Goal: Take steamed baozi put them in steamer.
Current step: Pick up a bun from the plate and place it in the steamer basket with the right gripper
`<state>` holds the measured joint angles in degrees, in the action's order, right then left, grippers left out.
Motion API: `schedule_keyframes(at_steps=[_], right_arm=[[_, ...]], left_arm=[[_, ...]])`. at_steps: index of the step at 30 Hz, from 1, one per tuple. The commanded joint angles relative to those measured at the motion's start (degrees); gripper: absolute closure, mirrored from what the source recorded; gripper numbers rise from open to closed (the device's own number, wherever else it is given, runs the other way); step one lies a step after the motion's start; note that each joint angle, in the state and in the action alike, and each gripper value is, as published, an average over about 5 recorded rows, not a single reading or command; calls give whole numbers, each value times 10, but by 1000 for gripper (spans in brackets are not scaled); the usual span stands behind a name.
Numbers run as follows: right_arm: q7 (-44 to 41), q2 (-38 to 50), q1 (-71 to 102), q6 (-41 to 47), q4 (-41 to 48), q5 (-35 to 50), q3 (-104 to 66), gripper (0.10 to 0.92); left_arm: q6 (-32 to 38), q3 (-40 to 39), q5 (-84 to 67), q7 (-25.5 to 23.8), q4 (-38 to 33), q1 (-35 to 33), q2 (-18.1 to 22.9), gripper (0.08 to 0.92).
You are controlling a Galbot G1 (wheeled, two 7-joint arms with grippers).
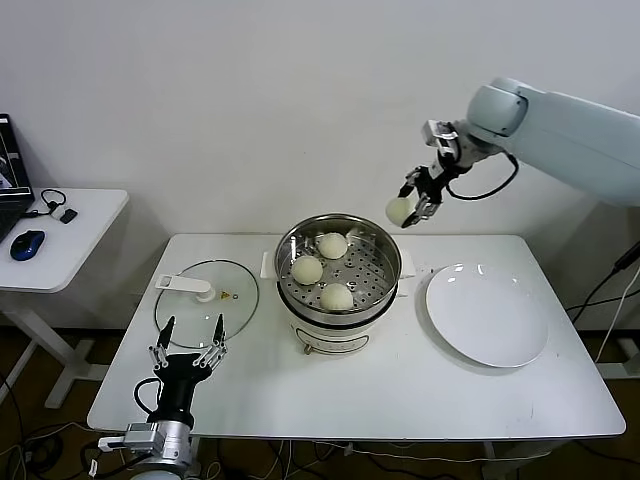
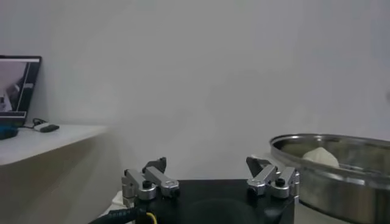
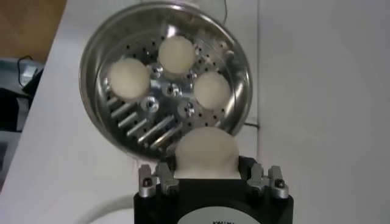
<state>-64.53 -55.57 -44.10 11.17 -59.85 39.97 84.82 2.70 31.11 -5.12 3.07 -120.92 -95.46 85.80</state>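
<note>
The robot's right gripper will let go of the baozi on the steamer tray's bare side (image 1: 367, 271) (image 3: 164, 120) nearest the white plate.
The steamer (image 1: 338, 305) stands mid-table, a shiny steel pot on a white base, also seen from above in the right wrist view (image 3: 97, 97). Three steamed baozi lie on its perforated tray (image 1: 307, 269) (image 1: 332, 245) (image 1: 337, 296). My right gripper (image 1: 413, 207) hangs in the air above and behind the steamer's right rim, shut on a fourth cream-white baozi (image 1: 399, 210) (image 3: 205, 153). My left gripper (image 1: 188, 342) (image 2: 207, 170) rests at the table's front left, fingers spread open and empty.
A flat glass lid (image 1: 206, 303) lies left of the steamer, just beyond the left gripper. An empty white plate (image 1: 487, 314) sits to the right. A side desk (image 1: 60, 240) with a blue mouse (image 1: 27, 243) stands at far left.
</note>
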Motion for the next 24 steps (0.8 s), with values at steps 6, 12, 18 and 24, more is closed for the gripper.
schedule_keyframes(at_steps=[6,12,18,24], right_arm=[[20,-100,56,23,13,31,22,361],[23,-100,87,23,19,12,23,361],[26,-99,111,21,26,-3,22,361],[26,-102,119,21,30,-9,24,358]], left_arm=[[0,7,0,1,-4,0,-1,177],[-1,9,-3,1,1,3,-2,177],[-1,8,-3,1,4,4,-2,177],[-2,8,-3,1,4,6,-1,177]])
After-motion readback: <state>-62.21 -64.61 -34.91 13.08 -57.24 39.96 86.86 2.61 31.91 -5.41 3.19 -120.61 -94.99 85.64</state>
